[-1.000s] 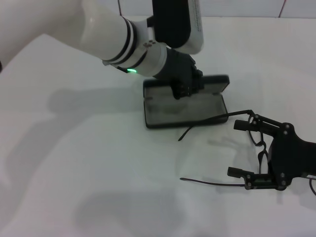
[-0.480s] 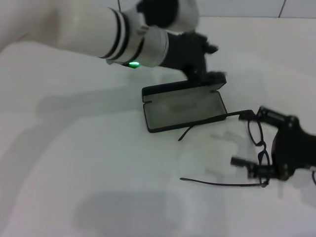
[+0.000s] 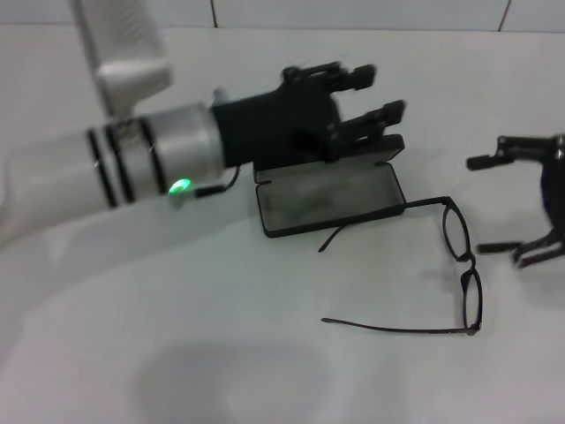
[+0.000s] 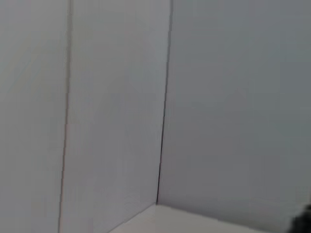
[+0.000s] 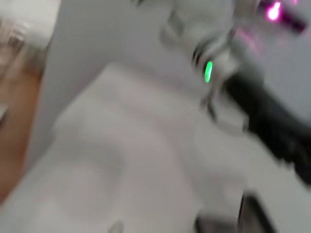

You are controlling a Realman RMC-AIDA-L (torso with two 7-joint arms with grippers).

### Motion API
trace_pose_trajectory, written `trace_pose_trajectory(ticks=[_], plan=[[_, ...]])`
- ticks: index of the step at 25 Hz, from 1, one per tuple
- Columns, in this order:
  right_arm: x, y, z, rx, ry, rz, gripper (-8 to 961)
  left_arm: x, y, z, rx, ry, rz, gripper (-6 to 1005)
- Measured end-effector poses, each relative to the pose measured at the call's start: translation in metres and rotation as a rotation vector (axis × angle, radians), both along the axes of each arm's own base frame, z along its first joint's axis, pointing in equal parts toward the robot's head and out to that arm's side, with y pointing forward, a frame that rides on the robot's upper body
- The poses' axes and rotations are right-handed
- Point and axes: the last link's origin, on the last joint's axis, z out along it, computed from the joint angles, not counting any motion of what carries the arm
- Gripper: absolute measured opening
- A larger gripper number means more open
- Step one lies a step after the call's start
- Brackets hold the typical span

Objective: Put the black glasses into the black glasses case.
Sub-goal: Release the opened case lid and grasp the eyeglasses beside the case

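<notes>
The robot's right gripper should next go to the bridge [image 3: 471,262] between the lenses of the black glasses and close there.
The black glasses [image 3: 458,232] lie unfolded on the white table, lenses toward the right. One temple arm reaches left and rests on the near right corner of the black glasses case [image 3: 328,198]. The case lies open, grey lining up, with its lid standing behind. My left gripper [image 3: 374,94] is open and empty, hovering above the back edge of the case. My right gripper [image 3: 496,207] is open and empty at the right edge, just right of the glasses and not touching them. The left wrist view shows mostly wall.
My left arm [image 3: 124,168], white with a green light, stretches across the left half of the table and also shows blurred in the right wrist view [image 5: 209,68]. The white table [image 3: 221,353] extends in front of the case. A tiled wall stands behind.
My right gripper has drawn back to the right, away from the glasses, which stay on the table. My left gripper has lifted off the case and turned; its arm has swung lower and left.
</notes>
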Motion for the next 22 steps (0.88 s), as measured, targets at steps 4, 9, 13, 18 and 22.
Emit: trace_pose_trajectory(ticks=[4, 9, 13, 18, 22], plan=[[-0.028, 0.011, 0.015, -0.038, -0.197, 0.049, 871, -0.019, -0.011, 0.000, -0.011, -0.063, 0.049, 575], [-0.061, 0.019, 0.005, -0.113, -0.435, 0.139, 869, -0.033, -0.018, 0.000, 0.008, -0.115, 0.080, 575], [-0.072, 0.023, -0.022, -0.135, -0.569, 0.211, 868, -0.043, -0.020, 0.003, 0.035, -0.158, 0.118, 575], [-0.072, 0.021, -0.048, -0.168, -0.735, 0.287, 849, -0.052, -0.023, 0.005, 0.071, -0.175, 0.140, 574], [-0.072, 0.018, -0.053, -0.185, -0.770, 0.311, 834, -0.055, -0.022, 0.007, 0.082, -0.181, 0.155, 574]])
